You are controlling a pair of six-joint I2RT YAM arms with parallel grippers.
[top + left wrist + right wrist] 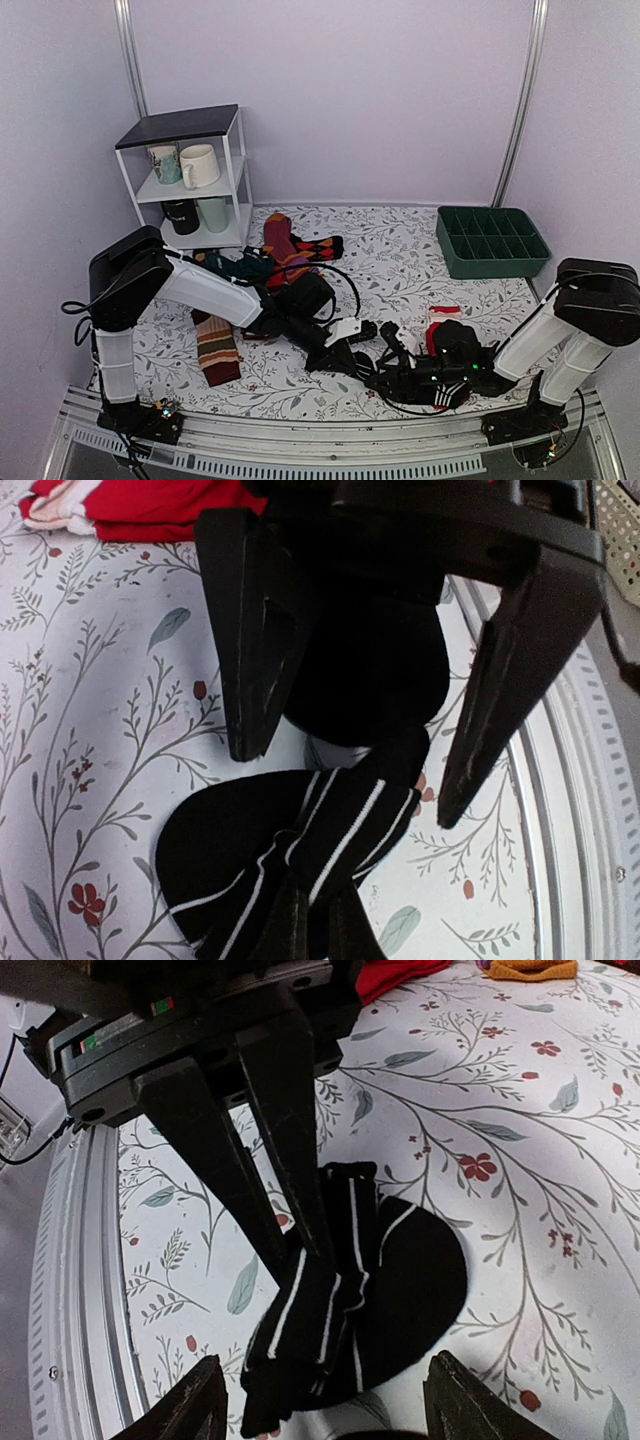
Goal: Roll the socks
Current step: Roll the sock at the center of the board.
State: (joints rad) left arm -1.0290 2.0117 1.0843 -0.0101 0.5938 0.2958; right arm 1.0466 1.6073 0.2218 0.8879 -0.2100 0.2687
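The loose end of the striped sock hangs down past my left gripper, so next my right gripper pinches that end (290, 1355) and holds it while my left gripper opens and moves over.
A black sock with thin white stripes (230, 840) lies partly folded on the floral table cloth; it also shows in the right wrist view (410, 1270). My left gripper (318, 905) is shut on the sock's striped band, its two thin fingers close together, as the right wrist view (300, 1255) also shows. My right gripper (325, 1400) is open, its fingers spread wide on either side of the sock just above the cloth. It faces the left gripper head-on (350, 780). In the top view both grippers (345, 355) (388, 372) meet near the front edge, hiding the sock.
A red sock with a white end (130, 505) lies close behind the right gripper. A pile of coloured socks (285, 250) and a brown striped sock (217, 345) lie to the left. A green tray (490, 240) stands at the back right, a mug shelf (190, 170) at the back left. The metal front rail (70, 1290) is close.
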